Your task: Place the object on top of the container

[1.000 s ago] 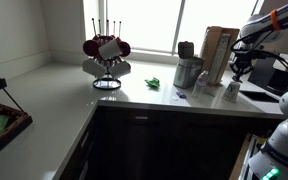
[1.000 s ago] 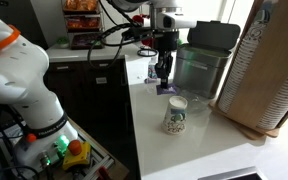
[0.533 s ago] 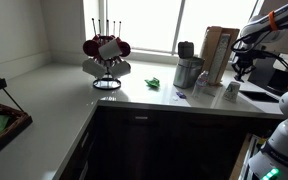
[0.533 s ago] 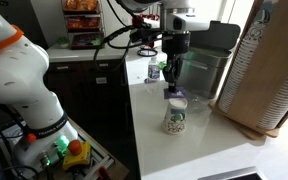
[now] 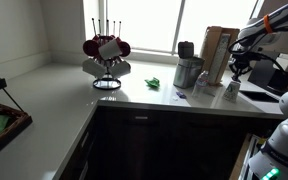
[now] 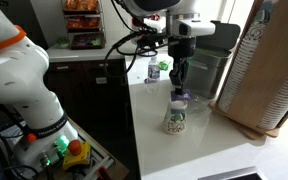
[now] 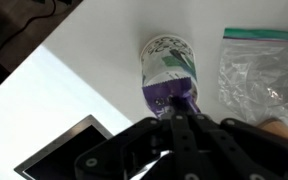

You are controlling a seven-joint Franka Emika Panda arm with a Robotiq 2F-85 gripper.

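Next, my gripper releases the small purple object on top of the white patterned cup [image 5: 233, 83] [image 7: 172, 95] next to the clear plastic bag. The purple object is now at the cup's rim or just above.
The small white patterned cup [image 6: 176, 118] stands on the white counter, in front of the taller grey metal canister [image 6: 202, 66]. My gripper [image 6: 180, 90] hangs right over the cup and is shut on a small purple object [image 6: 179, 98] that sits at or just above the cup's rim. In the wrist view the cup [image 7: 167, 55] lies ahead of my fingers [image 7: 179, 112], with the purple object [image 7: 171, 96] between them over its near side. In an exterior view the cup [image 5: 231, 92] is small, under the gripper [image 5: 238, 70].
A clear plastic bag [image 7: 260, 68] lies beside the cup. A brown slatted rack [image 6: 272, 70] stands close by. A small bottle [image 6: 154, 72] is beside the canister. Farther off are a mug tree [image 5: 106, 55], a green thing [image 5: 154, 83] and the counter edge [image 6: 134, 120].
My gripper has carried the purple object a short way and now holds it right over the white cup.
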